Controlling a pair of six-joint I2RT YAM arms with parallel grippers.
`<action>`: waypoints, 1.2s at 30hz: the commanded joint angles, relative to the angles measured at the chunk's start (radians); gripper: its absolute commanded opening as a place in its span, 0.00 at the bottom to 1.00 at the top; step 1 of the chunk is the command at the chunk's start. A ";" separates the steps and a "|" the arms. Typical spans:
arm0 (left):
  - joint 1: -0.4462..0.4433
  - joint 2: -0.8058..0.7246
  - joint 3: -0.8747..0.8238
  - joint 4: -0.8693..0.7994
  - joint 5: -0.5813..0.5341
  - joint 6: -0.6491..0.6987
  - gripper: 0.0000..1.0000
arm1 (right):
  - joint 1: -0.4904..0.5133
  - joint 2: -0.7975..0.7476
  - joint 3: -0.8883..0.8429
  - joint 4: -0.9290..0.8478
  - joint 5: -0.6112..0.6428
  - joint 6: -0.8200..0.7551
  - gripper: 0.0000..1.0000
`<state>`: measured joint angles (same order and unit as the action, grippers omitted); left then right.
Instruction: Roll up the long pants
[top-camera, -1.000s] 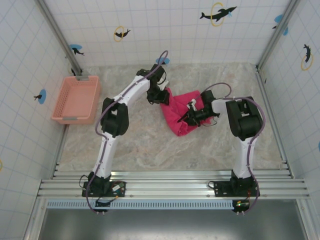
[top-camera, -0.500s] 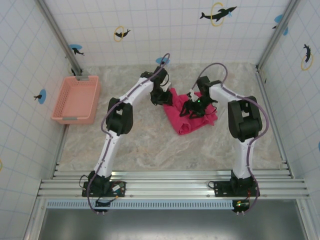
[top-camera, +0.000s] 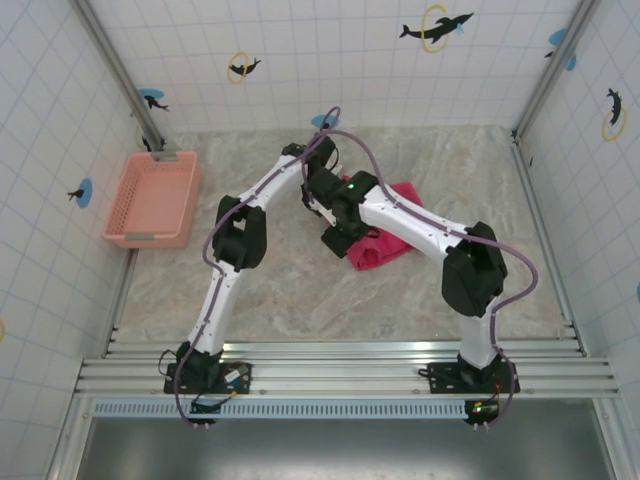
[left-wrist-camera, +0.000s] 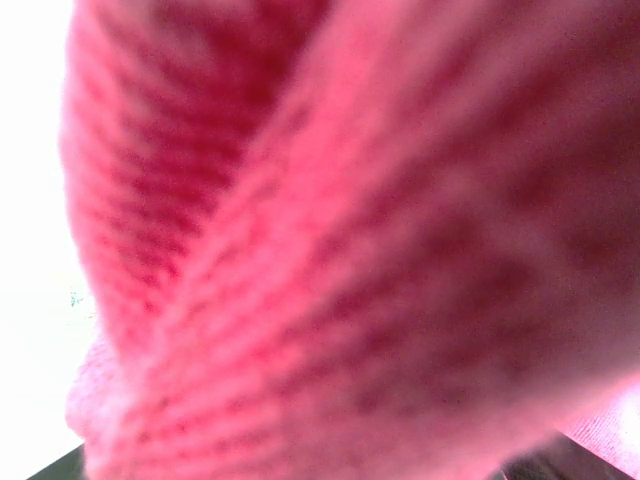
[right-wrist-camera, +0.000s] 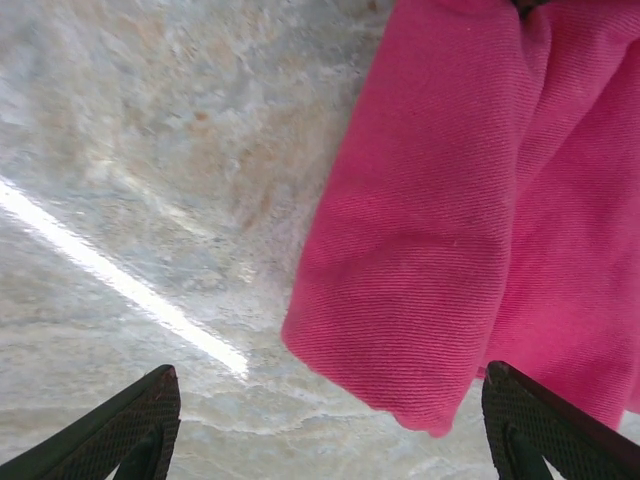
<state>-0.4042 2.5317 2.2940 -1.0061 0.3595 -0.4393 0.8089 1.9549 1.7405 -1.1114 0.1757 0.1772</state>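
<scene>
The long pants are bunched and slanted under my right arm. My right gripper will take the near folded edge (top-camera: 371, 258) and pull them straighter before rolling.
The long pants (top-camera: 388, 245) lie bunched as a bright pink-red heap on the marble floor, partly under my right arm. My left gripper (top-camera: 318, 192) sits at their far left edge. In the left wrist view blurred pink fabric of the pants (left-wrist-camera: 340, 240) covers the lens and hides the fingers. My right gripper (top-camera: 338, 238) reaches across to the heap's left side. It stands open (right-wrist-camera: 335, 430) well above the floor, and a folded edge of the pants (right-wrist-camera: 430, 250) hangs ahead between the two black fingertips (right-wrist-camera: 140, 425) without touching them.
A pale salmon-pink lattice basket (top-camera: 152, 200) stands against the left wall. Tiled walls close in the floor on three sides. Bare marble floor (top-camera: 300, 290) stretches in front of the heap and off to the right (top-camera: 500, 180).
My right arm has swung from the right of the pants across to their left side, and the heap now looks narrower. The left gripper has stayed at the far left edge.
</scene>
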 joint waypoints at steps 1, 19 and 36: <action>-0.013 0.087 -0.035 -0.057 -0.058 -0.005 0.61 | 0.012 0.068 0.023 -0.021 0.178 0.026 0.80; -0.008 0.059 -0.079 -0.053 -0.032 -0.016 0.62 | 0.049 0.321 -0.052 0.028 0.247 0.070 0.80; 0.141 -0.163 -0.166 -0.070 -0.029 -0.105 0.64 | -0.006 0.334 -0.027 0.018 0.008 -0.092 0.19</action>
<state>-0.3553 2.4840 2.2021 -0.9974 0.4419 -0.4850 0.8246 2.2272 1.7275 -1.0706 0.4202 0.1886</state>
